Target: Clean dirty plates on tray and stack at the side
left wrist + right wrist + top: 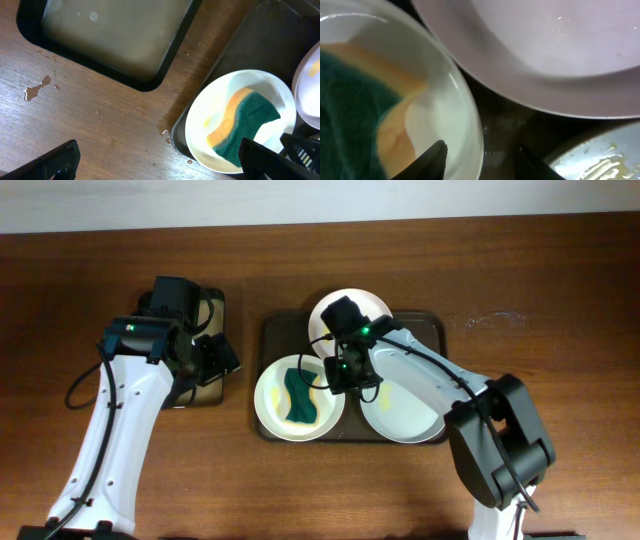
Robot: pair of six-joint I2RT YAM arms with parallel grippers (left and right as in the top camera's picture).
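Note:
The green and orange sponge on the plate is next for my left gripper, which should go to it and close on the middle of its green side (300, 396) (248, 126).
Three white plates lie on the dark brown tray (430, 325): one at the left (272, 400) holding a green and orange sponge (298, 395), one at the back (372, 305), one at the right (405, 418). My right gripper (342, 370) is down at the left plate's right rim. In the right wrist view the right gripper (480, 155) straddles that rim (470, 100), jaws partly closed, one finger (432, 157) inside the plate and the other over the tray (505, 120). I cannot see whether they touch the rim. My left gripper (160, 160) hangs wide open over bare table beside the plate (220, 100).
A smaller black tray (150, 82) with a beige bottom lies left of the brown tray, mostly under my left arm in the overhead view. Water drops and a small puddle (37, 89) mark the wood near it. The sponge (245, 120) fills much of its plate.

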